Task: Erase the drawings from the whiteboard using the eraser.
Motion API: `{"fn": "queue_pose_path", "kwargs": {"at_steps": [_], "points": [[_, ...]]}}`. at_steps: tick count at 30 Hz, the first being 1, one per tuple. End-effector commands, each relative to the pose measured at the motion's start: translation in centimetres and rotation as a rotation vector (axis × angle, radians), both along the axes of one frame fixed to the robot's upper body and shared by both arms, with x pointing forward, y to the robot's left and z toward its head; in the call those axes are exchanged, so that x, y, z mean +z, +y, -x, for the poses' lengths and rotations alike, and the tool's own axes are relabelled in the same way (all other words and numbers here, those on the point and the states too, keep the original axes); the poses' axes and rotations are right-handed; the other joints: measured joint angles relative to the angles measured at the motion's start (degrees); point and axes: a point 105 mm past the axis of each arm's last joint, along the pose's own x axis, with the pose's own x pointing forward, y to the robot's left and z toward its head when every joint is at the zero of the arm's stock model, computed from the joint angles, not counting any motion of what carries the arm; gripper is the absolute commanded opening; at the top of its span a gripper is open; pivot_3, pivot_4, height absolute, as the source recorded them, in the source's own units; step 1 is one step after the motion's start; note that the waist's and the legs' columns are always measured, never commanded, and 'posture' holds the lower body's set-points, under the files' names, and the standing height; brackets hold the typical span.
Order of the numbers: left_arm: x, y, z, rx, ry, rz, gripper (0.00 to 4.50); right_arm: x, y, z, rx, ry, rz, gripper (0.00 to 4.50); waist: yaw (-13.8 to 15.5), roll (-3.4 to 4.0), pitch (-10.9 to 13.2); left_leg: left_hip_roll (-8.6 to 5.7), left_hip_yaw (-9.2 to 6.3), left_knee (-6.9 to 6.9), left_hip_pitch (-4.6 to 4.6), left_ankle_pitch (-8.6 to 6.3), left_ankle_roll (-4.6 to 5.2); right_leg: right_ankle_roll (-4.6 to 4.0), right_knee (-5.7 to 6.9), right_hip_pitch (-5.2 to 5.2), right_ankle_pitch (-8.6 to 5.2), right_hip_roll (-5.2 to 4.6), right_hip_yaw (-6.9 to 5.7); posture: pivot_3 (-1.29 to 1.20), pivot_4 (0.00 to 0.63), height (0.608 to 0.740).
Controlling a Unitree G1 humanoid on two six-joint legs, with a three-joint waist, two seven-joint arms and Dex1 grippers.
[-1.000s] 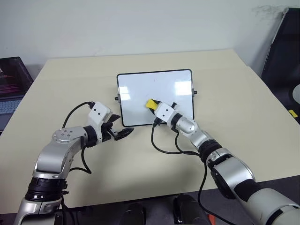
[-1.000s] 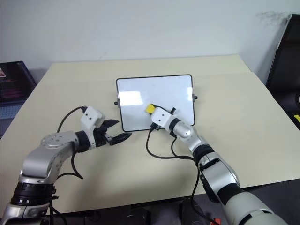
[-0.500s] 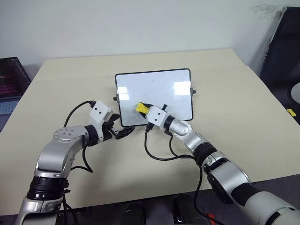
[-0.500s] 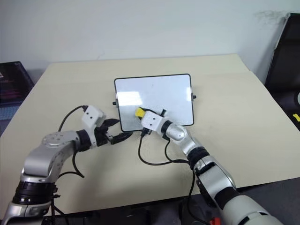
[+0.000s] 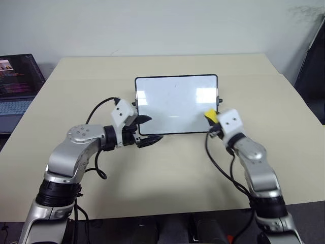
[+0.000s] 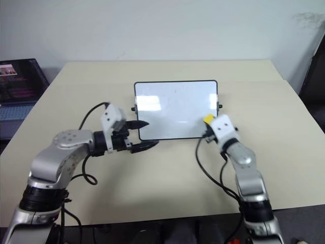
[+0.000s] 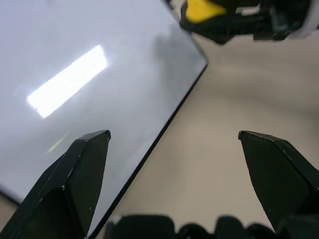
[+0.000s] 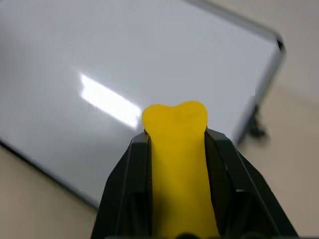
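Note:
The robot's right gripper will release the yellow eraser on the bare tabletop just off the whiteboard corner [image 5: 236,138] nearest that gripper.
The whiteboard [image 5: 176,104] stands tilted mid-table, its face plain white with glare; the drawings are out of view. My right gripper [image 5: 213,120] is shut on the yellow eraser [image 5: 209,115], which sits at the board's near right corner. In the right wrist view the eraser [image 8: 178,149] is pinched between the two fingers, with the whiteboard [image 8: 99,59] beyond it. My left gripper [image 5: 155,129] stands open at the board's near left corner. In the left wrist view its fingers [image 7: 75,174] straddle the near edge of the whiteboard [image 7: 75,59], empty.
An open laptop [image 5: 18,81] sits past the table's left edge. A dark object [image 5: 312,61] stands at the far right. Bare tabletop [image 5: 177,168] stretches between the board and the near edge. Black cables loop down from both wrists.
The right gripper carried the eraser from the board's near left part across to its near right corner. The left gripper edged right and up onto the board's corner. The camera view shifted too.

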Motion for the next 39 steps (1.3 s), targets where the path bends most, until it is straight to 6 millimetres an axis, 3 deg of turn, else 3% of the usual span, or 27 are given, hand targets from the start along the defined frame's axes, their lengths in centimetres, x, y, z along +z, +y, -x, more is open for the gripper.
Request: {"fn": "queue_pose_path", "kwargs": {"at_steps": [1,5,13,20,30,34,39], "points": [[0.2,-1.8,1.7,-0.194,-0.006,-0.080,4.50,0.0,-1.9,2.0,-0.126,0.058,-0.098,1.09,-0.4,0.00,0.0,0.02,0.09,-0.02,0.05,0.00,0.00,0.00,0.03,0.00,0.00,0.02,0.00,0.00,0.150,0.740],[-0.4,-3.2,2.5,-0.351,0.010,-0.141,4.50,-2.2,-2.7,3.4,-0.209,0.190,-0.111,1.09,-0.8,0.01,0.0,0.01,0.20,0.00,0.10,0.00,0.01,0.00,0.09,-0.01,-0.01,0.11,-0.01,0.00,0.150,0.740],[-1.2,-6.4,2.8,-0.527,0.011,-0.162,4.50,-1.9,-1.6,2.8,-0.205,0.212,-0.169,1.09,-1.1,0.01,0.0,-0.02,0.30,0.06,0.10,0.01,0.03,0.24,0.09,-0.01,-0.16,0.21,0.03,0.00,0.150,0.740],[-1.2,-6.4,2.0,-0.524,-0.005,-0.165,4.50,-2.0,-3.5,1.9,-0.288,0.227,-0.239,1.09,-1.1,0.01,0.0,-0.01,0.27,0.06,0.08,0.00,0.03,0.02,0.09,-0.01,-0.02,0.19,0.02,0.00,0.150,0.740],[-1.5,-6.0,2.0,-0.494,-0.003,-0.160,4.50,-2.3,-4.1,0.4,-0.292,0.258,-0.321,1.09,-1.3,0.01,0.0,-0.01,0.32,0.06,0.09,0.00,0.04,0.02,0.11,-0.02,-0.02,0.20,0.04,0.00,0.150,0.740],[-1.4,-6.1,1.9,-0.478,-0.007,-0.150,4.50,-2.3,-4.5,-0.1,-0.298,0.255,-0.327,2.29,-1.3,0.01,0.0,0.00,0.28,0.05,0.09,0.00,0.05,0.02,0.11,-0.02,-0.01,0.20,0.02,0.00,0.150,0.740],[-1.3,-6.1,1.7,-0.441,-0.015,-0.132,4.50,-2.1,-5.0,-0.3,-0.302,0.230,-0.339,4.12,-1.3,0.01,0.0,0.01,0.29,0.05,0.08,-0.01,0.06,0.02,0.12,-0.02,-0.01,0.19,0.03,0.00,0.150,0.740]]}}
